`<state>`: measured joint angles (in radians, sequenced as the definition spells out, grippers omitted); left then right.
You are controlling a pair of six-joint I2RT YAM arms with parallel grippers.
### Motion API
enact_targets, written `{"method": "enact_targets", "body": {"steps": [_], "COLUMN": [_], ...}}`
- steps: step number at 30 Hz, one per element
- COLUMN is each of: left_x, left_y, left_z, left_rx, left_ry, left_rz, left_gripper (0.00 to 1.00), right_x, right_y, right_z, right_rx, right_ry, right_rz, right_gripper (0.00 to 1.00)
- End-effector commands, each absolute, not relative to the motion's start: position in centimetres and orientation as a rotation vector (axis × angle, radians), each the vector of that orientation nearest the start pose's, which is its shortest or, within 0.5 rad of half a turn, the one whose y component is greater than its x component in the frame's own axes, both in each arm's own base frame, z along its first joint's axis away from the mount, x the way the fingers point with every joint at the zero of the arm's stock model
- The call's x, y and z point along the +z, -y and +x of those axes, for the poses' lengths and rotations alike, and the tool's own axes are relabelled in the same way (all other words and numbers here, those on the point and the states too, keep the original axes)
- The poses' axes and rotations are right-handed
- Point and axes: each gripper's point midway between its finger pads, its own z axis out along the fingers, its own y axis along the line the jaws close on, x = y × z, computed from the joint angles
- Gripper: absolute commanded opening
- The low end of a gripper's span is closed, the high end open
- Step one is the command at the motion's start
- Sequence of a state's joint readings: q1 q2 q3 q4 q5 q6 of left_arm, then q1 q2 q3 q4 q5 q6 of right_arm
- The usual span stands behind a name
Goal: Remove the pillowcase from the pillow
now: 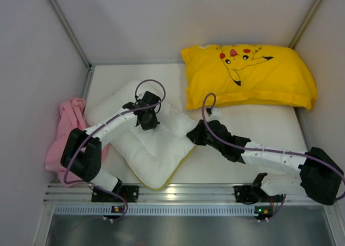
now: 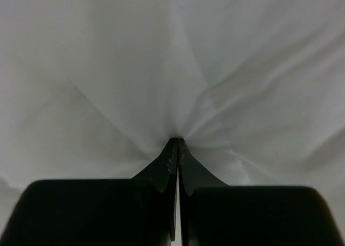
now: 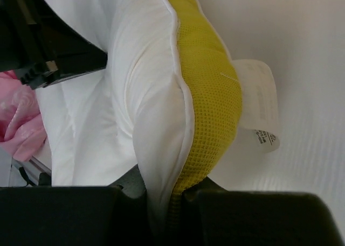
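My right gripper needs to let go of the white and yellow seam, now at the pillow's side, on the table (image 1: 157, 148), setting it down to the right of my left gripper and a bit closer to my base.
The white pillow (image 1: 156, 149) with a yellow mesh edge (image 3: 210, 95) lies bent in the middle of the table. My left gripper (image 1: 146, 119) points down onto its top. In the left wrist view this left gripper (image 2: 178, 141) is shut, pinching a pucker of the white fabric (image 2: 161, 68). My right gripper (image 1: 193, 135) is at the pillow's right side, and in its own view the right gripper (image 3: 167, 197) is shut on the white and yellow seam. A crumpled pink cloth (image 1: 64, 133), apparently the pillowcase, lies against the pillow, at the left wall.
A yellow cartoon-print pillow (image 1: 253, 76) lies at the back right. White walls enclose the table on three sides. A white care label (image 3: 261, 106) hangs from the pillow's edge. The pink cloth (image 3: 19, 117) shows at the left of the right wrist view.
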<state>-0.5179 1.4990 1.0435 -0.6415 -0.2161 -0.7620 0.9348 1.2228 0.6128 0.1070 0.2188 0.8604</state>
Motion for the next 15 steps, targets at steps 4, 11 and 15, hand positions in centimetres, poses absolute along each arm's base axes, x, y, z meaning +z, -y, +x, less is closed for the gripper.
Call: {"method": "enact_targets", "body": {"steps": [4,11,15], "left_x": [2.5,-1.0,-0.4], "left_y": [18.4,17.9,15.7], "left_z": [32.8,38.4,41.6], "left_rx": [-0.173,-0.143,-0.205], "left_ry": [-2.649,-2.695,-2.666], "left_rz": [-0.505,-0.596,-0.700], "left_gripper": [0.00,0.00,0.00], "right_x": [13.1,10.7,9.2], "right_y": [-27.6,-30.2,-33.4], "right_z": [22.7,19.5,17.2], "right_rx": [0.848,0.936,1.005], "right_ry": [-2.115,-2.217,-2.293], "right_rz": [0.163,0.005,-0.161], "right_gripper": [0.00,0.00,0.00]}}
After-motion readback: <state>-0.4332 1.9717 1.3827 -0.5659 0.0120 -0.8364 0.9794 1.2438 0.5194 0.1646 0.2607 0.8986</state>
